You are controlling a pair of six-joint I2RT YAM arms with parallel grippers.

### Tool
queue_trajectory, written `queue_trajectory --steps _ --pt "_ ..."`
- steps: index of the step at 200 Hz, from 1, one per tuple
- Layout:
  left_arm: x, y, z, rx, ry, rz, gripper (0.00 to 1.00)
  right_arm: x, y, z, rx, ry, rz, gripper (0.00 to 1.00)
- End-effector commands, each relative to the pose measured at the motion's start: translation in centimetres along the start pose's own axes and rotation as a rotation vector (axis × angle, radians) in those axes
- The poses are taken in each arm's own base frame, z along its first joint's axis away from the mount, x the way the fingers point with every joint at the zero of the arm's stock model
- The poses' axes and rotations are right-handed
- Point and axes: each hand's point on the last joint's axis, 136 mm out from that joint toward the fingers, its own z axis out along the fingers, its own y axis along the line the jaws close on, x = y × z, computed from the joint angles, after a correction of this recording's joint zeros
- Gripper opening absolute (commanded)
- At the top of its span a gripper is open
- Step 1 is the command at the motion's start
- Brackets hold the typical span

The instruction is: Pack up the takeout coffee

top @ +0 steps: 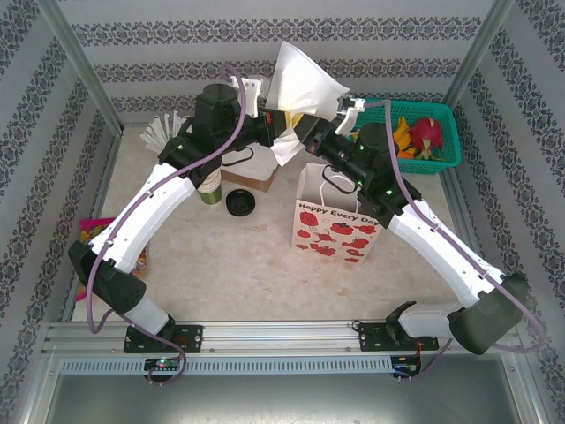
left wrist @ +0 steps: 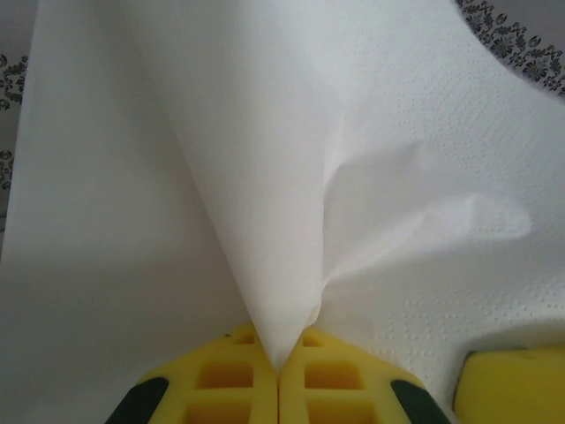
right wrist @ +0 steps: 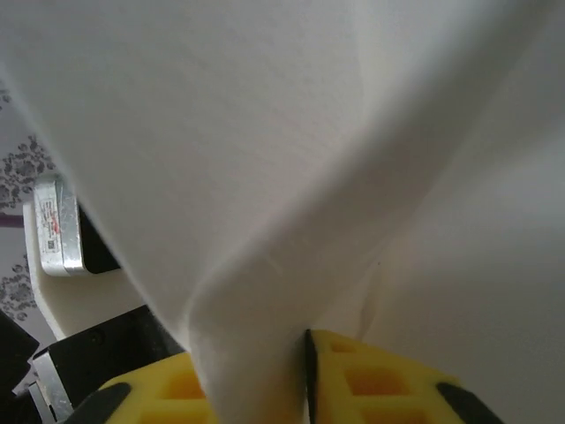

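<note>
Both grippers are crowded together at the napkin's pinched middle. So my right gripper should open, back away and take the napkin's loose side (top: 322,89) before it carries that over the gift bag.
A white paper napkin (top: 305,75) is held up high at the back, spread between both arms. My left gripper (top: 267,102) (left wrist: 279,367) is shut on a folded corner of the napkin (left wrist: 265,221). My right gripper (top: 341,101) (right wrist: 256,380) is shut on another fold of the napkin (right wrist: 265,221), yellow pads on either side. One takeout coffee cup (top: 209,191), cream above and green below, stands on the table partly behind the left arm. A round black lid (top: 239,202) lies on the table beside it.
A white gift bag (top: 339,221) with red strawberries stands open at centre right. A green basket (top: 439,159) with fruit sits at back right. A brown cardboard piece (top: 253,179) lies behind the lid, wrapped straws (top: 157,132) at back left, a colourful packet (top: 89,230) at the left edge.
</note>
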Motion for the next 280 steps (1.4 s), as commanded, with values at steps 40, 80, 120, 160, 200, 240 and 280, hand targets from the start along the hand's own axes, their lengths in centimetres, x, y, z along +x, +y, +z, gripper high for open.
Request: queue_trajectory --steps 40,80,120,160,200,240,280 --pt "-0.7 -2.5 -1.3 0.096 -0.042 0.048 0.07 -2.2 2.6 -1.6 -0.047 -0.037 -0.124 0.0" --pt "-0.8 -2.4 -1.7 0.092 -0.052 0.053 0.08 -2.6 3.0 -2.5 -0.048 -0.026 -0.187 0.0" --pt "-1.0 -3.3 -2.0 0.143 -0.069 0.069 0.11 -2.8 3.0 -3.1 -0.055 0.004 -0.224 0.0" --pt "-0.8 -4.8 -2.3 0.237 -0.068 0.067 0.0 -3.2 2.1 -4.1 -0.023 0.04 -0.219 0.0" --pt "-0.4 -4.9 -2.3 0.245 -0.055 0.101 0.0 -3.4 -0.1 -8.5 0.12 0.111 -0.285 0.74" --pt "-1.4 -7.0 -2.4 0.366 -0.074 0.071 0.0 -1.5 -0.9 -10.9 0.037 0.156 -0.191 0.98" --pt "-1.9 -8.0 -2.4 0.43 -0.076 0.009 0.0 -0.8 -0.1 -9.3 -0.043 0.185 -0.178 0.98"
